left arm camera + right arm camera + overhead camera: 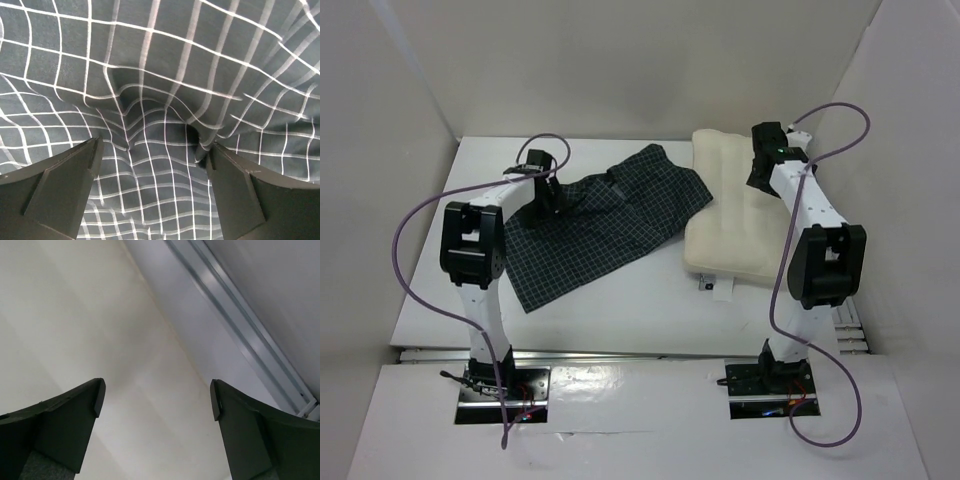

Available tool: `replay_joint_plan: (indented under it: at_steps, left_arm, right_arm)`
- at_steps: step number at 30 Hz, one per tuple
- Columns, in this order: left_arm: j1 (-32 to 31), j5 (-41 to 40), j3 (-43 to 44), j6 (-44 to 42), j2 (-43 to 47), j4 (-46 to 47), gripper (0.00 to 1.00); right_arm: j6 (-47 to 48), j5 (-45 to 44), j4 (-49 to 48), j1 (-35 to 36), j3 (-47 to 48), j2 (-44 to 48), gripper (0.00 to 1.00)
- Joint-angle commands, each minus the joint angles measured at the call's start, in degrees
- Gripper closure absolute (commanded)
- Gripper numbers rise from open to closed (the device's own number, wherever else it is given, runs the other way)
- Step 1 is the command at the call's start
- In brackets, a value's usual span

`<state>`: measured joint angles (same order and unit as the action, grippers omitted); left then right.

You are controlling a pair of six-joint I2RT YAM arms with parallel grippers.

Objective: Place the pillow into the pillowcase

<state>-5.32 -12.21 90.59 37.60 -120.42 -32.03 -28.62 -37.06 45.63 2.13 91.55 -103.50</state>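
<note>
Next, I close my right gripper at the cream pillow's far corner (711, 160), on the pillowcase side.
The pillowcase (605, 225), dark navy with a white grid, lies crumpled across the middle of the white table. The cream pillow (735, 215) lies to its right, their edges touching near the middle. My left gripper (548, 205) is down over the pillowcase's left part. In the left wrist view it (152, 150) is open, with the checked cloth (160, 90) bunched between and beyond the fingers. My right gripper (760, 172) hovers over the pillow's right side. In the right wrist view it (156, 392) is open, with the cream pillow surface (75, 315) just below.
White walls enclose the table on three sides. A metal rail (240, 335) runs along the table's right edge past the pillow. A small white tab (720, 288) sticks out under the pillow's near edge. Purple cables (420, 230) loop off both arms.
</note>
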Motion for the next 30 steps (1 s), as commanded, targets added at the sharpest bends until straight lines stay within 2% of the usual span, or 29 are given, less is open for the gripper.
replay_joint_plan:
  at_steps: [1,5,9,13,15,19,22,24,30]
  left_arm:
    - [-1.7,-1.7,-3.7,-0.5,8.5,0.7,0.0]
    - [-4.3,-2.8,-5.2,0.0,15.7,0.2,0.0]
    - [-7.1,-0.6,-9.8,0.0,20.3,2.6,0.0]
    - [-8.5,-0.6,-15.1,2.7,23.9,1.5,0.0]
    - [-8.5,1.4,-18.8,3.6,25.4,2.3,0.0]
    - [-9.0,2.6,-27.8,7.7,27.3,2.3,0.0]
    - [-9.0,3.2,-29.3,9.2,25.7,3.7,0.0]
    - [-9.0,1.8,-27.7,9.9,21.7,2.3,0.0]
    - [-7.9,-3.2,-16.8,12.3,11.8,-6.1,0.0]
  right_arm:
    - [6.7,1.6,-2.7,4.2,-2.1,4.4,0.0]
    - [14.0,8.7,-14.0,9.5,-8.7,10.4,0.0]
    - [16.9,28.5,-20.9,12.2,-12.3,13.2,0.0]
    - [21.5,37.3,-30.4,18.4,-14.2,11.8,0.0]
    - [23.5,41.7,-33.5,20.3,-12.3,6.8,0.0]
    - [24.6,41.4,-32.2,25.0,-2.8,-4.9,0.03]
    - [23.9,40.6,-30.4,25.6,2.3,-13.0,0.05]
    - [23.2,41.3,-29.8,26.2,4.0,-17.0,0.06]
    - [21.9,41.7,-32.4,27.3,0.3,-18.8,0.06]
